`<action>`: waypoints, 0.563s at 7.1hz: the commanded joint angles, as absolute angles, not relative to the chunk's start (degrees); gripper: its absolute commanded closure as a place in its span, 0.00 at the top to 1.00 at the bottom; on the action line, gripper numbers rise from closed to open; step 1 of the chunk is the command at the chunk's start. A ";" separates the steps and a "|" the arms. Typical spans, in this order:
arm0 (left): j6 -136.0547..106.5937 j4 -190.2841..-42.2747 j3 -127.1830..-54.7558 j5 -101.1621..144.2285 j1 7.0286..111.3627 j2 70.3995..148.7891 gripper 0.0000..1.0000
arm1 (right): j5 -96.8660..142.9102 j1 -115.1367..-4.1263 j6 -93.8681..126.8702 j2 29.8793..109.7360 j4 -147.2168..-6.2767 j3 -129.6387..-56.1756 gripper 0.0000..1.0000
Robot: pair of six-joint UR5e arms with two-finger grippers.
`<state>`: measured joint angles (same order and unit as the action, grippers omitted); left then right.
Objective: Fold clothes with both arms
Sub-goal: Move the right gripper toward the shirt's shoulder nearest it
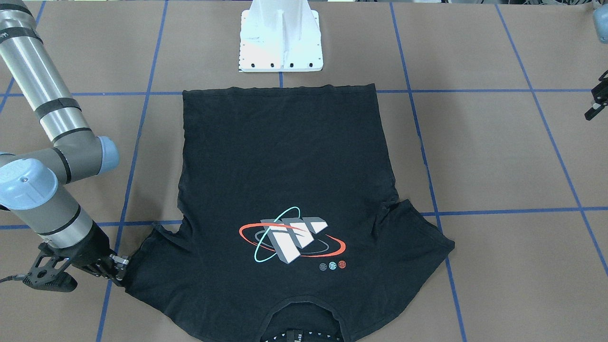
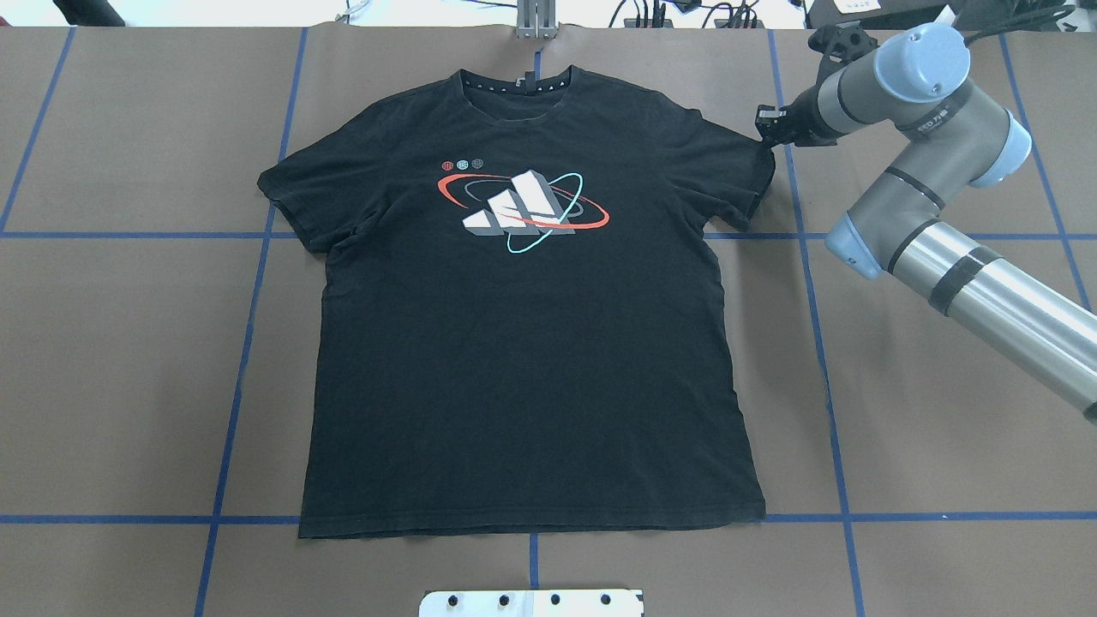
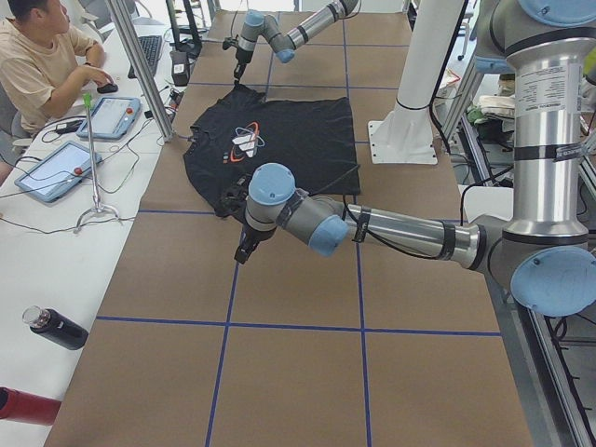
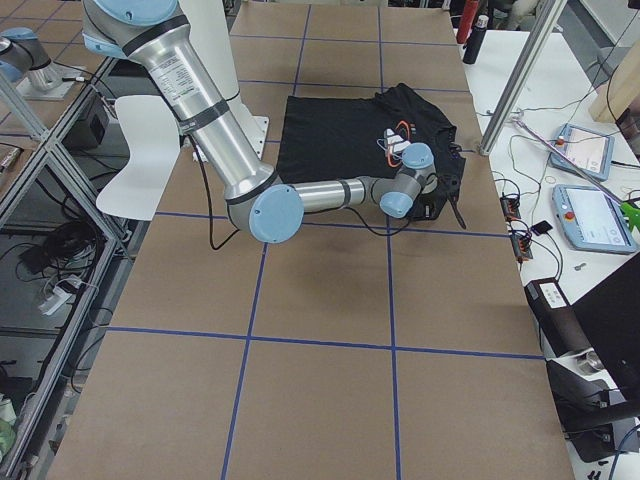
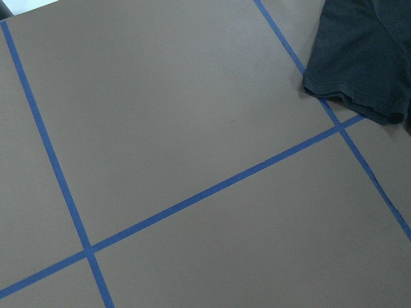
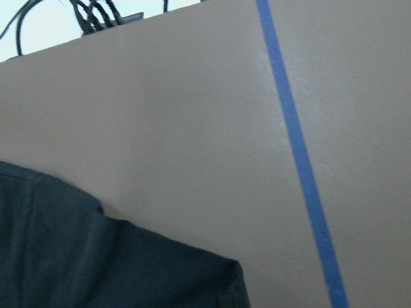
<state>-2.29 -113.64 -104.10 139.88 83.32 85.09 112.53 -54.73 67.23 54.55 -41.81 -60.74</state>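
I need to release the sleeve tip with my right gripper on the black T-shirt's front (image 1: 249, 268), beside the graphic's teal loop.
The black T-shirt (image 2: 531, 343) lies flat on the brown table with its graphic (image 2: 523, 210) up and its collar on the far side from the robot. My right gripper (image 2: 769, 133) sits low at the tip of the shirt's right-hand sleeve (image 2: 737, 167), touching its edge (image 1: 135, 270). Whether it is open or shut on the cloth I cannot tell. The right wrist view shows only the sleeve corner (image 6: 96, 263). My left gripper (image 1: 596, 99) hovers above bare table well off the other sleeve (image 5: 359, 64). Its state is unclear.
The white base mount (image 1: 281, 38) stands at the shirt's hem side. Blue tape lines (image 2: 814, 283) grid the table. In the exterior left view a person (image 3: 47, 65) sits at a side bench with tablets (image 3: 51, 168) and a dark bottle (image 3: 56, 328).
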 commanded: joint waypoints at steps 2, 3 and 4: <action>-2.29 -113.73 -104.15 140.62 83.32 85.17 1.00 | 112.24 -51.78 73.19 45.21 -49.72 -61.70 0.00; -2.29 -113.73 -104.15 140.62 83.23 85.17 1.00 | 111.19 -49.51 75.82 43.26 -50.27 -61.53 0.00; -2.29 -113.82 -104.15 140.63 83.23 85.17 1.00 | 106.57 -46.52 78.89 40.98 -50.36 -60.48 0.00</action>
